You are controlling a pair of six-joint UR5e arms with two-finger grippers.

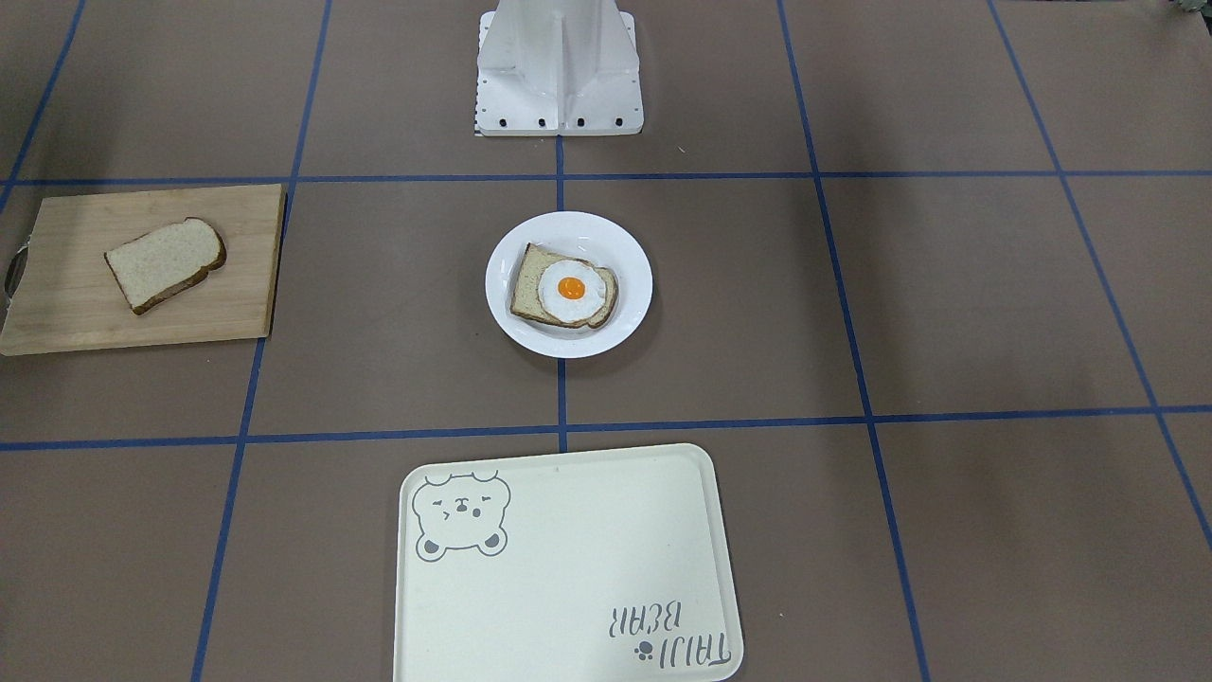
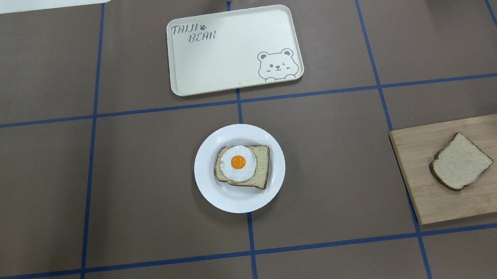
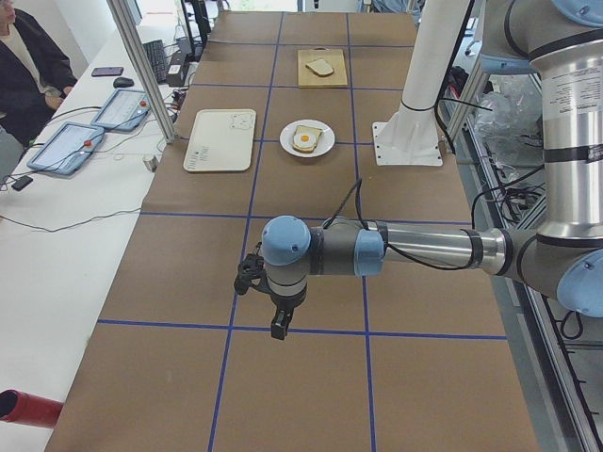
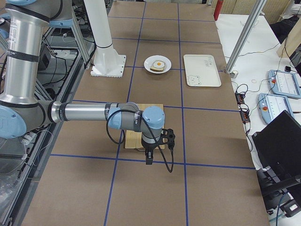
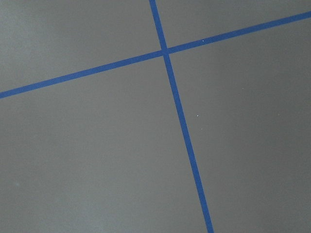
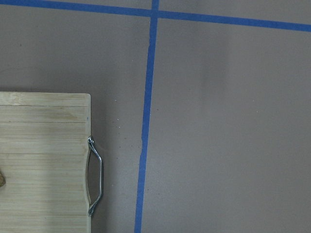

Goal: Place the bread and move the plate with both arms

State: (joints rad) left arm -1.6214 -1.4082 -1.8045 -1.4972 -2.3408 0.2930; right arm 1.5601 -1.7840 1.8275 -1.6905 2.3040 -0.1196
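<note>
My right gripper closes next on the plain bread slice by the middle of its straight edge (image 1: 118, 278), facing the metal handle of the cutting board.
The plain bread slice (image 1: 166, 263) lies on a wooden cutting board (image 1: 66, 303) at the table's right side, as the overhead view shows too (image 2: 461, 162). The white plate (image 1: 568, 339) sits mid-table and holds another slice topped with a fried egg (image 1: 566, 287). My left gripper (image 3: 279, 325) hangs over bare table far from the plate. My right gripper (image 4: 149, 157) hangs just beyond the board's outer end. Both grippers show only in the side views, so I cannot tell whether they are open or shut. The right wrist view shows the board's corner (image 6: 43, 160) and its metal handle (image 6: 95, 177).
A cream tray (image 2: 221, 59) with a bear drawing lies beyond the plate on the far side. The white robot base (image 1: 559, 66) stands at the near side. Blue tape lines cross the brown table. A person (image 3: 28, 66) sits at a side bench with control tablets.
</note>
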